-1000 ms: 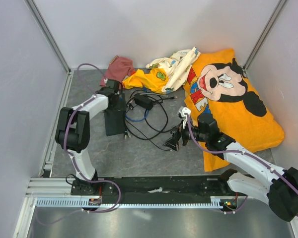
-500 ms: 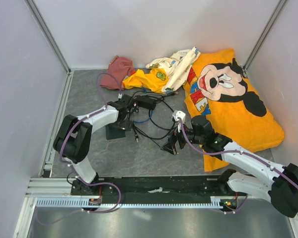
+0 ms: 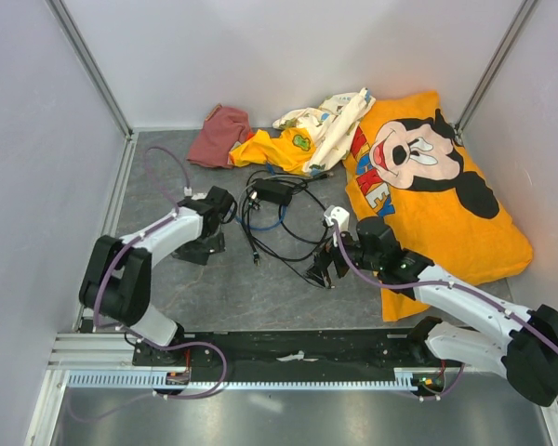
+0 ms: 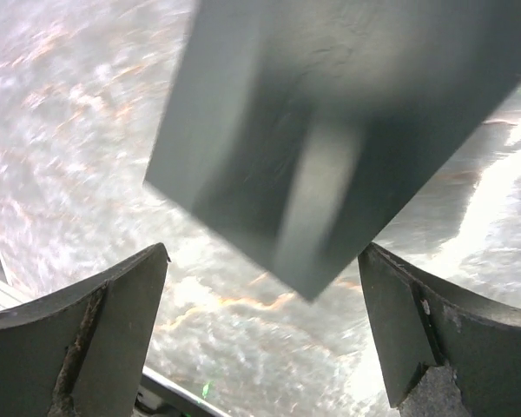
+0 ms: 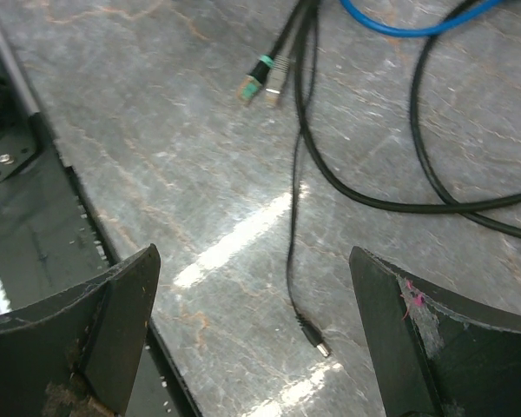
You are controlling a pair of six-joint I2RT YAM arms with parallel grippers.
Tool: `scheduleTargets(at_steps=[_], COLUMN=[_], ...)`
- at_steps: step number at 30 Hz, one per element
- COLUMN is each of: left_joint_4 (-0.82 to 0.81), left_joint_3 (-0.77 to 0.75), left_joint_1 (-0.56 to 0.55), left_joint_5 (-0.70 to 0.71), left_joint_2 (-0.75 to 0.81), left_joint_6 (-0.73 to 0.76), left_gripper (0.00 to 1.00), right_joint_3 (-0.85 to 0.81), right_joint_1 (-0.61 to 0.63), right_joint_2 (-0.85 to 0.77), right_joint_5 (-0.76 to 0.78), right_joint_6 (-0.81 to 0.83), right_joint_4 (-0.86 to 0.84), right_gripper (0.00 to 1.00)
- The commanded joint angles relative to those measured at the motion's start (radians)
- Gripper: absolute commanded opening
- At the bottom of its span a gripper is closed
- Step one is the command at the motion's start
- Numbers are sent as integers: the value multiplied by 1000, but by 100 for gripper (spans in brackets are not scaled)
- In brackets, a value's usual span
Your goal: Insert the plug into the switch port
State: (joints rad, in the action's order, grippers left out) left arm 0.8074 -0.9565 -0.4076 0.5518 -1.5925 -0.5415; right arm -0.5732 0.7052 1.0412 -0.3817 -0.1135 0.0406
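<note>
Next, my right gripper closes on the thin black cable's plug (image 3: 324,286) (image 5: 313,336), the small one lying nearest its open fingers.
The switch (image 3: 195,253) is a dark box on the grey floor, partly under my left arm. In the left wrist view it (image 4: 330,130) is blurred and lies just beyond the fingertips. My left gripper (image 3: 208,238) (image 4: 262,261) is open, jaws wide, not touching it. The bright-blue cable (image 3: 260,223) (image 5: 417,22) loops among black cables; I cannot see its plug. My right gripper (image 3: 319,271) (image 5: 256,330) is open and empty, low over the floor. A thin black cable's barrel end (image 5: 316,340) lies between its fingers.
Two connectors on dark cables, one with a teal boot (image 5: 252,82) and one grey (image 5: 276,76), lie ahead of my right gripper. A black power adapter (image 3: 272,192) sits in the cable tangle. Clothes (image 3: 288,139) and an orange Mickey shirt (image 3: 437,186) lie at the back and right.
My left arm has swung left and toward the near edge, and the switch has shifted that way with it. My right gripper moved slightly left, then held still.
</note>
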Motion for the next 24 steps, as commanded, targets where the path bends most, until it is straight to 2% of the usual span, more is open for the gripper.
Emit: scheduleTargets(at_steps=[1, 3, 4, 7, 13, 14, 18, 19, 24], left_joint_4=[-45, -104, -123, -184, -296, -307, -391, -410, -465], left_joint_3=[-2, 4, 7, 25, 91, 102, 174, 188, 213], left_joint_1=[12, 12, 12, 13, 12, 12, 12, 12, 12], left_joint_5=[-33, -108, -166, -231, -318, -325, -412, -481, -657], left_joint_2=[169, 233, 315, 469, 706, 759, 854, 865, 846], left_joint_6=[-48, 17, 34, 86, 192, 219, 297, 311, 376], left_gripper=[99, 99, 99, 99, 99, 99, 99, 99, 99], right_joint_3=[-42, -50, -56, -73, -143, -148, -145, -125, -74], right_joint_1=[4, 4, 4, 4, 5, 7, 17, 17, 46], right_joint_2=[40, 66, 71, 88, 164, 180, 178, 159, 120], right_joint_5=[95, 107, 128, 223, 323, 354, 470, 490, 613], right_joint_6=[-38, -52, -57, -75, -118, -130, -264, -334, -518], right_joint_4=[-30, -33, -33, -31, 103, 152, 266, 278, 326], right_gripper=[98, 98, 98, 98, 98, 95, 88, 87, 83])
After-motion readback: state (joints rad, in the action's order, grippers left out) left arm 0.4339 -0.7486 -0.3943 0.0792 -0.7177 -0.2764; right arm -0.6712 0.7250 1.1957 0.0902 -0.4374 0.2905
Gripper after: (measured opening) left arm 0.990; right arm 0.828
